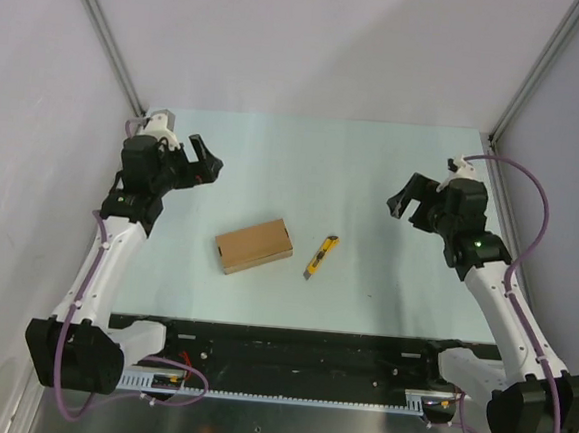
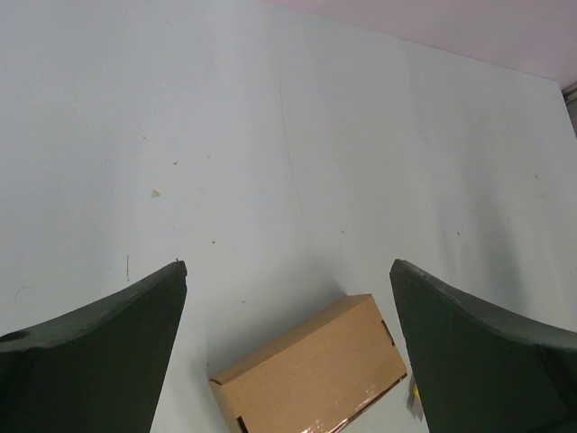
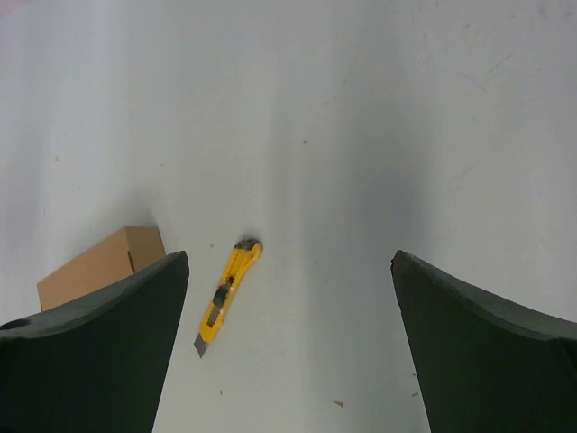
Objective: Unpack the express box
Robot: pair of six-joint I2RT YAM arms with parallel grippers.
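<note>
My right gripper is to move next to the utility knife beside the express box and close on the middle of its yellow handle (image 1: pixel 323 252) (image 3: pixel 225 285).
The express box (image 1: pixel 254 245), small, brown and closed with tape along one edge, lies flat near the middle of the table. The left wrist view shows this box (image 2: pixel 311 370) low between the fingers and well below them. My left gripper (image 1: pixel 206 160) hovers open at the back left, apart from the box. My right gripper (image 1: pixel 403 200) hovers open at the back right. In the right wrist view only a corner of the box (image 3: pixel 99 264) shows past the left finger.
A yellow-and-black utility knife (image 1: pixel 320 256) lies just right of the box, its blade tip out (image 3: pixel 227 295). Grey walls with metal rails close in the pale table (image 1: pixel 304 158) on three sides. A black rail runs along the near edge (image 1: pixel 289 347).
</note>
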